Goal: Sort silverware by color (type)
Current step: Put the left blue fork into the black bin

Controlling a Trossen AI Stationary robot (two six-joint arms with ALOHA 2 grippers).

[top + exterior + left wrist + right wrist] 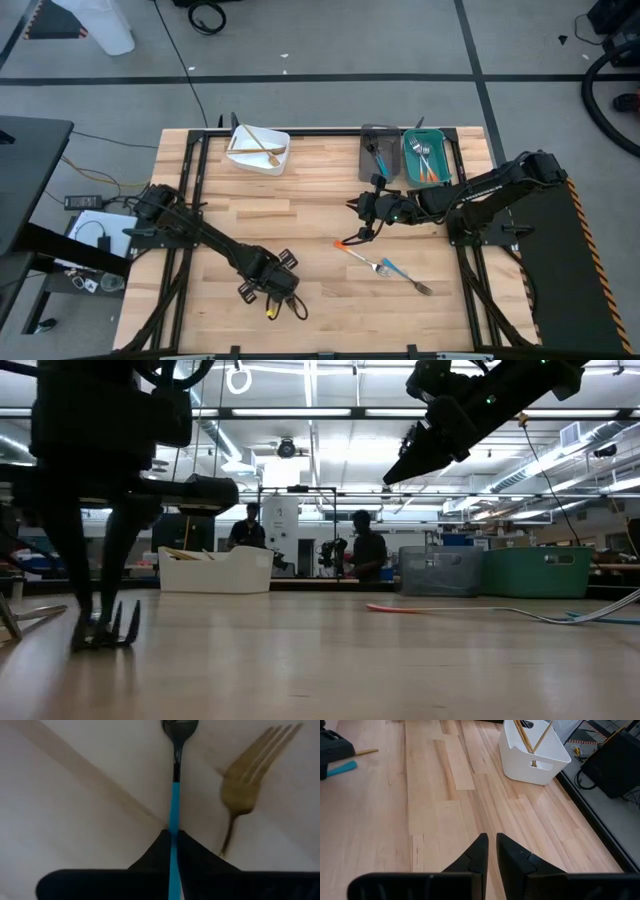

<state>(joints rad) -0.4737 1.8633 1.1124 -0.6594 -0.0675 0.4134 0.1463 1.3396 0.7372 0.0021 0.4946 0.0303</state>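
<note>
The utensil's blue handle is in my left gripper, far behind its dark head, so next I open and grab the utensil's dark neck point(177, 767) before I lift it.
My left gripper point(268, 287) stands near the table's near edge, fingertips down at the wood point(100, 635), shut on a blue-handled utensil point(174, 795) with a dark metal head. A gold fork point(242, 780) lies flat right beside it. My right gripper point(355, 207) hangs nearly shut and empty above the table's middle point(492, 845). Just nearer than it, an orange-handled fork point(357, 252) and a blue-handled fork point(402, 272) lie flat on the wood. Gold utensils lean in the white bin point(258, 150), a blue one lies in the grey bin point(377, 155), and orange ones lie in the teal bin point(425, 158). My left gripper pinches the blue handle point(173, 827) between its two fingers point(150, 855), coming from above and pointing down. The handle runs through the gap, its head sticking out past the fingertips. Whether the utensil is off the wood, I cannot tell.
The three bins stand along the far edge of the table. Bare wood point(300, 215) stretches between the two arms and toward the left edge. People stand in the room beyond the far edge point(365, 555).
</note>
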